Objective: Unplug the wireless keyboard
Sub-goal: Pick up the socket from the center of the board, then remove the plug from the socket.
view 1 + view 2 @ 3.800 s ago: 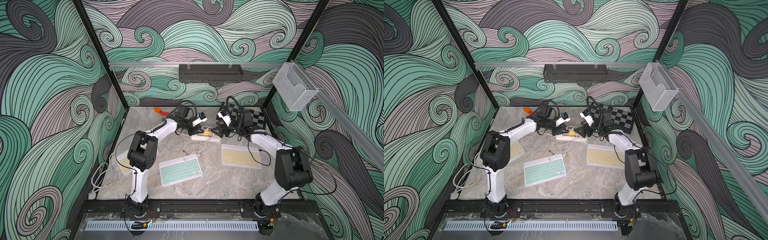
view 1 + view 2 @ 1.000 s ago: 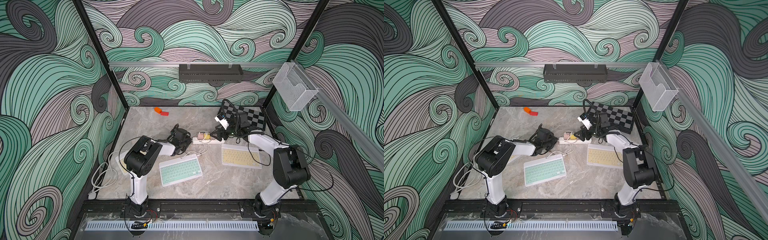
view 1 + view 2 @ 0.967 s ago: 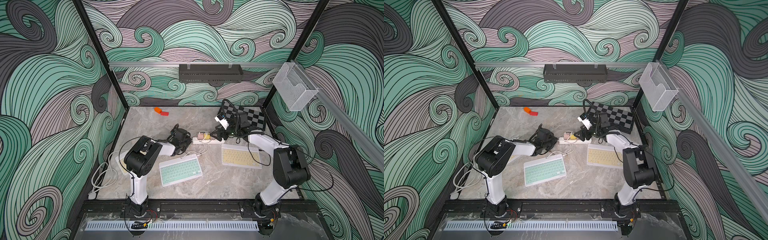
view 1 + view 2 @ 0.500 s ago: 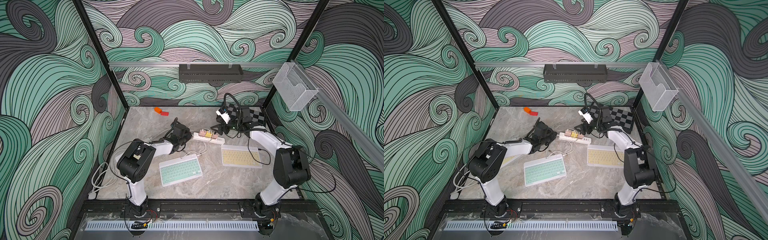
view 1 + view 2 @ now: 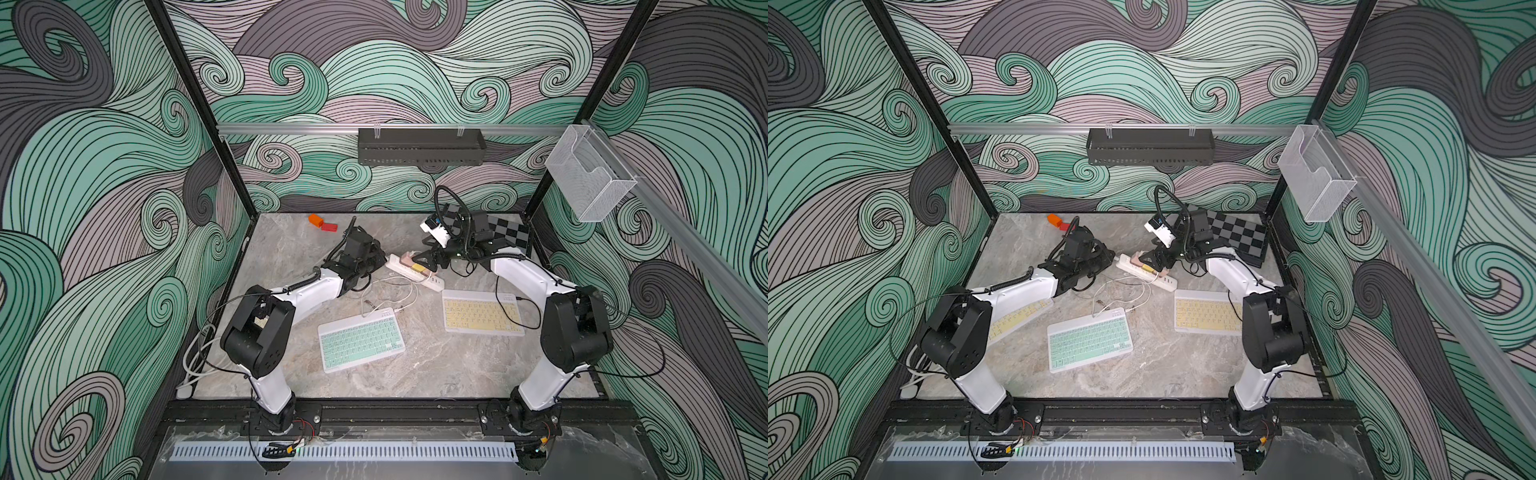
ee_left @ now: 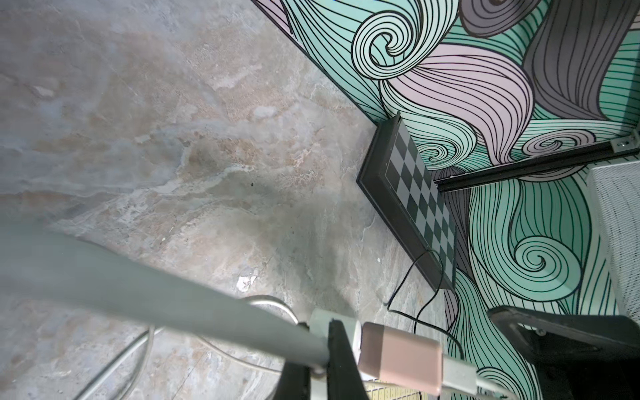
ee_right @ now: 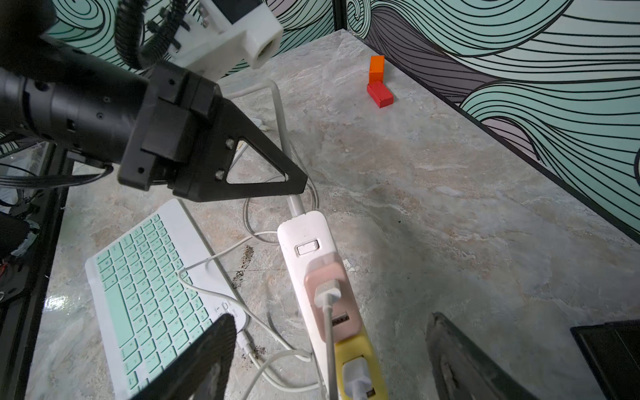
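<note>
The power strip's cord is all that my left gripper holds, so it should grip the power strip's white end [image 7: 300,231] and steady it before my right gripper pulls the pink adapter.
A mint-green keyboard [image 5: 360,338] [image 5: 1090,338] [image 7: 145,287] lies mid-table. A thin white cable [image 5: 409,297] loops from its back edge toward the white power strip [image 5: 415,272] [image 5: 1146,270] [image 7: 304,242]. That strip carries a pink adapter [image 7: 329,287] with a white plug in it, and a yellow adapter [image 7: 356,363]. My left gripper [image 5: 380,262] [image 5: 1111,257] [image 6: 322,363] is shut on the strip's thick cord [image 7: 293,204], right at the strip's end. Over the two adapters my right gripper [image 5: 424,264] [image 5: 1152,259] [image 7: 330,318] stands open, a finger on each side, touching nothing.
A yellow keyboard [image 5: 480,316] with a black cable lies at the right. Another yellow keyboard [image 5: 1013,318] lies under the left arm. A chessboard [image 5: 507,235] fills the back right corner. Orange and red blocks [image 5: 322,222] sit at the back left.
My left gripper has moved toward the back, taking the strip's cord end along. The right gripper has risen slightly over the adapters and opened a little wider.
</note>
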You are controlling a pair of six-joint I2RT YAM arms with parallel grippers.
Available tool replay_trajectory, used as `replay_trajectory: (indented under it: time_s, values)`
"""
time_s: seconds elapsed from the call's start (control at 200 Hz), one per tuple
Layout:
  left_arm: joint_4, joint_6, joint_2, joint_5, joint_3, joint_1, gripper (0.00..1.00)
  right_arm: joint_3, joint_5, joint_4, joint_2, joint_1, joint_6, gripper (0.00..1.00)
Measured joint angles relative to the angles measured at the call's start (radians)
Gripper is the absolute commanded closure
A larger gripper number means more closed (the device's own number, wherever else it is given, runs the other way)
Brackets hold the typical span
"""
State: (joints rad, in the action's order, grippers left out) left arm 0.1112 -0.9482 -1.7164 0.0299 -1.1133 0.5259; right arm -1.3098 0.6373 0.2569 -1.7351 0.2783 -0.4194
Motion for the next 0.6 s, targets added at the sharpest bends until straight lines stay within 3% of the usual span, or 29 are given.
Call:
replay_trajectory:
  time_s: [0.24, 0.52, 0.6]
  values:
    - [-0.045, 0.048, 0.02, 0.019, -0.02, 0.0, 1.0, -0.098, -0.079, 0.111, -0.093, 0.02, -0.092, 0.22]
    - [-0.06, 0.09, 0.045, 0.028, -0.046, 0.0, 1.0, -0.163, -0.09, 0.216, -0.118, 0.05, -0.151, 0.43]
    - [-0.059, 0.095, 0.045, 0.03, -0.051, 0.0, 1.0, -0.169, -0.085, 0.226, -0.118, 0.06, -0.158, 0.54]
